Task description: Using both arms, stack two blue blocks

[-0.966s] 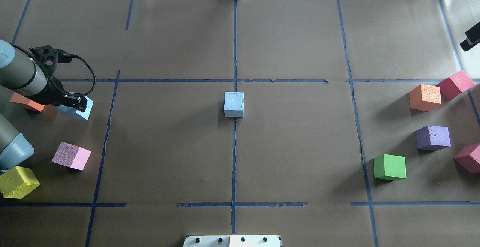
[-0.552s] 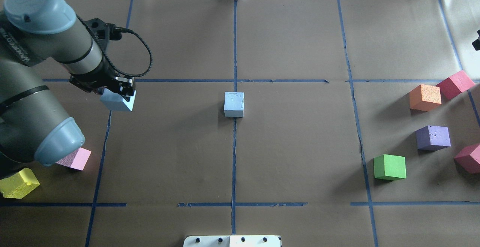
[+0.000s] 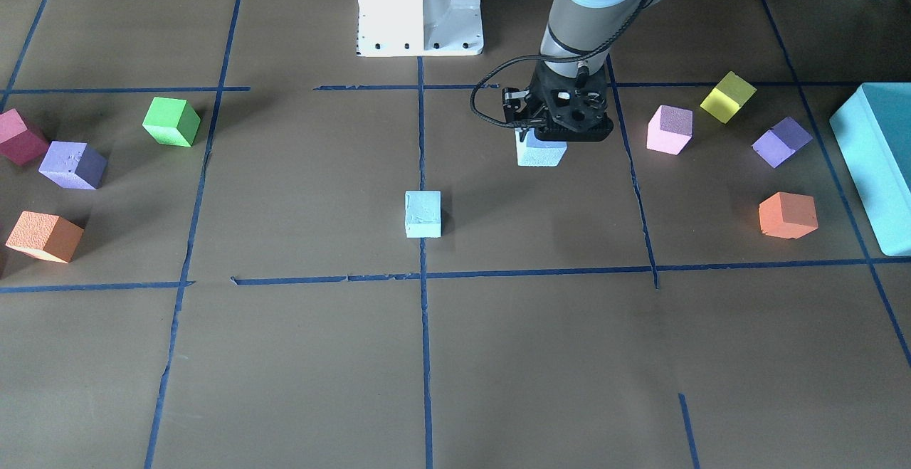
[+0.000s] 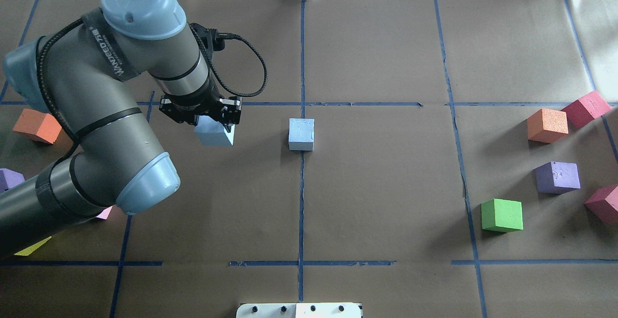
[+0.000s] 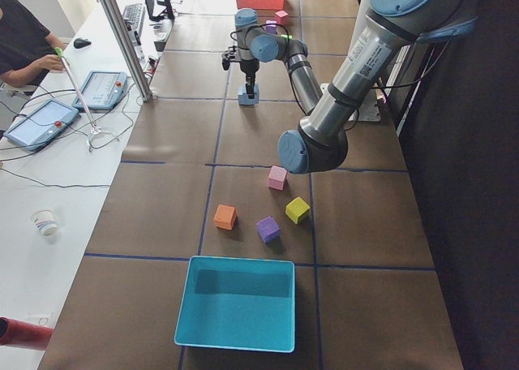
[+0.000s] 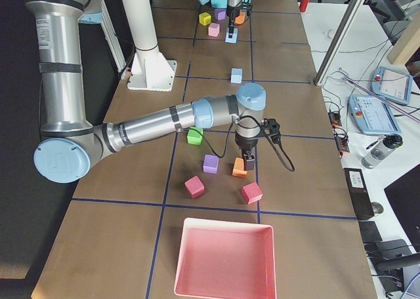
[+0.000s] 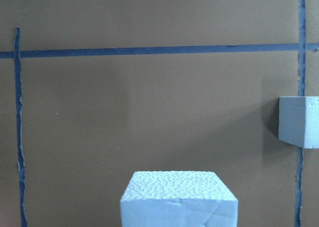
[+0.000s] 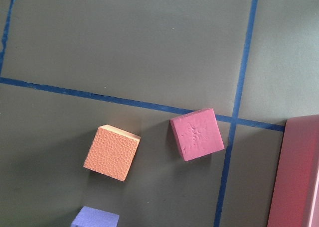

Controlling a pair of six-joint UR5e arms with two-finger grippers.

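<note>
The blue block in my left gripper needs to be set down on top of the pale blue block (image 3: pixel 423 205) (image 7: pixel 313 122) on the central tape line.
One pale blue block (image 4: pixel 301 134) sits on the central tape line in the middle of the table; it also shows in the front view (image 3: pixel 423 214) and at the right edge of the left wrist view (image 7: pixel 299 128). My left gripper (image 4: pixel 211 123) is shut on the second blue block (image 4: pixel 216 136) and holds it off the table, left of the resting block and apart from it. The held block fills the bottom of the left wrist view (image 7: pixel 178 198). My right gripper (image 6: pixel 249 160) shows only in the right side view, above an orange cube (image 6: pixel 239 168); I cannot tell whether it is open or shut.
Orange (image 4: pixel 547 125), red (image 4: pixel 585 108), purple (image 4: pixel 557 177) and green (image 4: pixel 502 215) cubes lie at the right. Pink (image 3: pixel 669 129), yellow (image 3: pixel 727 97), purple (image 3: pixel 781 141) and orange (image 3: pixel 787 215) cubes and a teal box (image 3: pixel 879 170) lie on my left side. A pink tray (image 6: pixel 223 263) stands at the right end.
My left arm has swung from the table's left edge towards the centre, carrying the blue block. The right gripper, at the overhead view's right edge before, has left that view.
</note>
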